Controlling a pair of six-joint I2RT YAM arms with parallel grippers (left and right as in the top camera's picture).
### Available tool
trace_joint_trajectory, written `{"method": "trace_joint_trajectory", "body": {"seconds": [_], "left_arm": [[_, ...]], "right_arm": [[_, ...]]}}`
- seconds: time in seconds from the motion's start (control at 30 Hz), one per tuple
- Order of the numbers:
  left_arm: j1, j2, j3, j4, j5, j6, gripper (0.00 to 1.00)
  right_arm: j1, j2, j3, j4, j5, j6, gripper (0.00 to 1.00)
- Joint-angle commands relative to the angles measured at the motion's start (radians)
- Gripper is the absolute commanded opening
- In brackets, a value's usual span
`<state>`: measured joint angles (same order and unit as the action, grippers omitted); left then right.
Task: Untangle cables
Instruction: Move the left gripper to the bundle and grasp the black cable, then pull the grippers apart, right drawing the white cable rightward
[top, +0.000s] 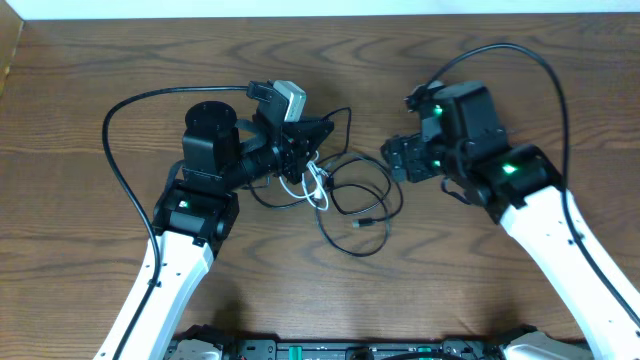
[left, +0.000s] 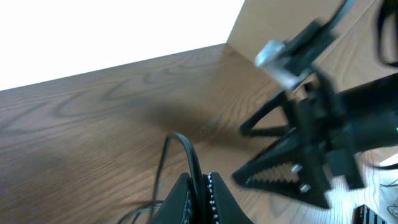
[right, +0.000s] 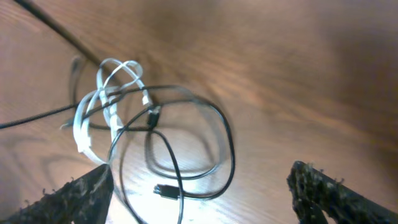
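The near side of the white cord's bunch (top: 321, 199) (right: 115, 129) is beside the black cord's loops. My right gripper goes there next and closes on it.
The cables lie tangled mid-table: a black cord (top: 362, 200) in loose loops and a white cord (top: 318, 186) bunched at their left. In the right wrist view the white cord (right: 93, 121) crosses the black cord (right: 217, 134), whose plug end (right: 166, 191) rests on the wood. My left gripper (top: 300, 150) sits at the tangle's left edge, and in its wrist view it (left: 202, 190) is shut on a strand of the black cord (left: 186, 152). My right gripper (top: 397, 160) hovers at the tangle's right and stands wide open (right: 202, 180) above the loops, holding nothing.
Thick black arm wires (top: 125, 150) arc over the table behind each arm. The right gripper's toothed fingers (left: 280, 171) show close by in the left wrist view. The wooden table (top: 90, 80) meets a white wall at the back.
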<state>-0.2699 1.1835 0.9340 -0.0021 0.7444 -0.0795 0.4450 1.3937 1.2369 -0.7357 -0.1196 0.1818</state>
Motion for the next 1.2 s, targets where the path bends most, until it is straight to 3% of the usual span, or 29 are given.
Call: {"method": "trace_joint_trajectory", "body": {"seconds": [0.0,0.33,0.7,0.83,0.87,0.9,0.93,0.97,1.0,1.17], "left_arm": [[0.005,-0.013,-0.002,0.009,-0.005,-0.012,0.08],[0.053,-0.019,0.0,0.121,-0.003,-0.148,0.08],[0.058,-0.047,0.004,0.124,0.003,-0.156,0.08],[0.058,-0.066,0.01,0.124,0.002,-0.156,0.07],[0.058,-0.067,0.01,0.124,0.002,-0.158,0.08],[0.058,-0.067,0.01,0.124,0.003,-0.159,0.08],[0.058,-0.068,0.01,0.124,0.002,-0.159,0.08],[0.058,-0.068,0.01,0.124,0.002,-0.159,0.08],[0.058,-0.067,0.01,0.124,0.002,-0.159,0.08],[0.062,-0.067,0.01,0.092,-0.062,-0.158,0.08]], "right_arm": [[0.031,0.069,0.016,0.015,-0.083,0.027,0.82],[0.139,0.238,0.016,0.128,-0.101,0.019,0.79],[0.23,0.394,0.016,0.301,-0.101,0.026,0.79],[0.24,0.458,0.016,0.349,-0.101,0.05,0.74],[0.24,0.458,0.016,0.351,-0.101,0.05,0.67],[0.24,0.46,0.016,0.352,-0.101,0.05,0.54],[0.24,0.46,0.016,0.353,-0.101,0.05,0.34],[0.24,0.46,0.016,0.354,-0.101,0.05,0.07],[0.241,0.46,0.016,0.355,-0.096,0.049,0.01],[0.22,0.435,0.016,0.303,-0.025,0.05,0.01]]}}
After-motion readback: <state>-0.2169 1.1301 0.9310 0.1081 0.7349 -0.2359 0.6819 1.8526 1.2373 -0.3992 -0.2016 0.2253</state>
